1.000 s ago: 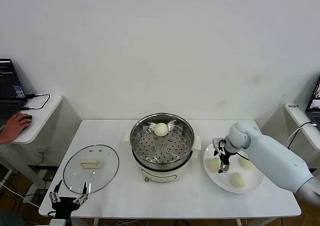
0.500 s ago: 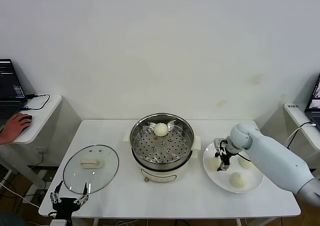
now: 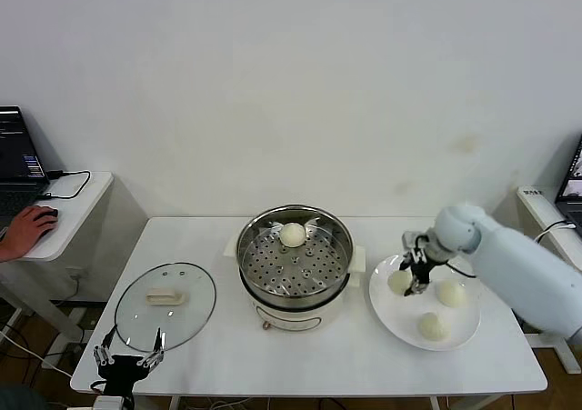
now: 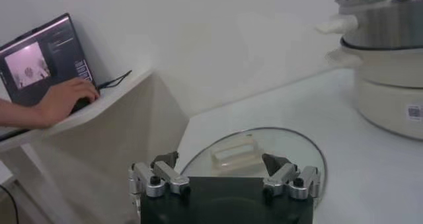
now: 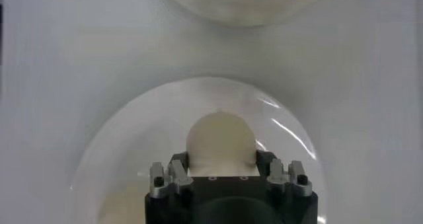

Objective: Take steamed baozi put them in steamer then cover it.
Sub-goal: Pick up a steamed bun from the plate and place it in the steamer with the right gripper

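Observation:
My right gripper needs to let go of the baozi on the steamer tray's lid-side edge (image 3: 265, 263), to the left of the baozi there and a little nearer to me.
My right gripper (image 3: 414, 270) is shut on a cream-white baozi (image 3: 400, 282) and holds it a little above the left part of the flat white plate (image 3: 393, 313). In the right wrist view the bun (image 5: 221, 138) sits between the fingers (image 5: 180, 162) with the plate (image 5: 129, 154) below. Two more baozi (image 3: 450, 293) (image 3: 433, 326) lie on the plate. One baozi (image 3: 292, 235) lies at the back of the perforated tray in the open steel steamer (image 3: 294, 294). My left gripper (image 3: 127, 363) is open and idle at the table's front left.
The clear glass lid (image 3: 166, 305) with a white handle lies flat left of the steamer; it also shows in the left wrist view (image 4: 254, 154) beside the steamer (image 4: 390, 53). A side desk with a laptop and a person's hand (image 3: 25, 228) stands far left.
My right gripper has closed on one baozi and risen from the plate with it, shifting slightly back. The left arm has not moved.

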Tool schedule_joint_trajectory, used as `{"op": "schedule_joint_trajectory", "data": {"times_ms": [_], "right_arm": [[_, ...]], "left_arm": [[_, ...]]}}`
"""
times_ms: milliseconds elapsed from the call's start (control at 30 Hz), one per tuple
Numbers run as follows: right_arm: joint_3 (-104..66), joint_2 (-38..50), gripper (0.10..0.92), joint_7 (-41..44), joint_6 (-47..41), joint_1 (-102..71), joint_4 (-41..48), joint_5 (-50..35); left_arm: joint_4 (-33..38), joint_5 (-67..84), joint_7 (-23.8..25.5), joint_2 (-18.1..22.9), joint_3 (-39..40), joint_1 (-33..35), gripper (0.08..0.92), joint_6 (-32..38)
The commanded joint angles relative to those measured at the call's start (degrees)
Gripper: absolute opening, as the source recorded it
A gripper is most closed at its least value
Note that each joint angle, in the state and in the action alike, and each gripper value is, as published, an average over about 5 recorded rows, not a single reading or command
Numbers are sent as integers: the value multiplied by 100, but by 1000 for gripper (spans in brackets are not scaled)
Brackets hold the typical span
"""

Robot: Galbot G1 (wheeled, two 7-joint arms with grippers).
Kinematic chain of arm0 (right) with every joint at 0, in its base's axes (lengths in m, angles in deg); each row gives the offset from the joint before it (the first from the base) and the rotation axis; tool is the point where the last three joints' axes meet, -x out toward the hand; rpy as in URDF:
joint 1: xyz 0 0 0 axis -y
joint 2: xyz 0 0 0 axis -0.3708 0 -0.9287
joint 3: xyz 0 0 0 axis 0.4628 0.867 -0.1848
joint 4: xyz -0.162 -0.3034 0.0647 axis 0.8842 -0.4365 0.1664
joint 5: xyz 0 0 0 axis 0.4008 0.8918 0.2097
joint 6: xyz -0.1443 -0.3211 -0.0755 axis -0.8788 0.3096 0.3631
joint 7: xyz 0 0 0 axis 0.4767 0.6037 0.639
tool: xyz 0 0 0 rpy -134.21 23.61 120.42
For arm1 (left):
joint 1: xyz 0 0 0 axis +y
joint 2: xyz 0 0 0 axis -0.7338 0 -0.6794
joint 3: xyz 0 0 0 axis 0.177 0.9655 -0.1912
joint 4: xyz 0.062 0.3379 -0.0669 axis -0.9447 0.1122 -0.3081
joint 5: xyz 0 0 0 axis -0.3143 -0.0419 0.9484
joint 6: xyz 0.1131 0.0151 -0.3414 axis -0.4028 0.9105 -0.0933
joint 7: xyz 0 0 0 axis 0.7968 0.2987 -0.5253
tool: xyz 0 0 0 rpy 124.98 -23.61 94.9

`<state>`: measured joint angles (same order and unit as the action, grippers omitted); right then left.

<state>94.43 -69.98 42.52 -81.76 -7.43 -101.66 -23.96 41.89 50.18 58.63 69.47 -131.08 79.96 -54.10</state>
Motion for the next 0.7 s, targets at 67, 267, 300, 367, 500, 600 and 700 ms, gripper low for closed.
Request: {"op": "schedule_joint_trajectory", "data": {"times_ms": [67,267,300,367,500,600,700], "right_arm": [[1548,-97,619,333,-391,2585,-240,-1557],[2102,-817,619,385,-674,3339,-124,-2074],[2205,-924,619,387,-708,3408,-118,-2131],[2378,-1122,619,387,-757,3482,-89,-2195],[2491,-1533,619,380,-860,3386,55,-2264],[2432,-1884,619,353,-949,3185,219,-2265],[2366,-2285,619,318,-1001,2994,431,-2218]], "left_arm": [[26,10,11,-22,10,-18,823,-5],[91,26,31,-42,8,-37,823,-20],[105,24,35,-46,8,-36,823,-24],[133,26,41,-65,1,-31,823,-32],[166,42,28,-128,-43,-26,823,-39],[217,101,-17,-130,-58,-25,823,-41],[334,139,-28,-102,-64,3,823,-52]]}}
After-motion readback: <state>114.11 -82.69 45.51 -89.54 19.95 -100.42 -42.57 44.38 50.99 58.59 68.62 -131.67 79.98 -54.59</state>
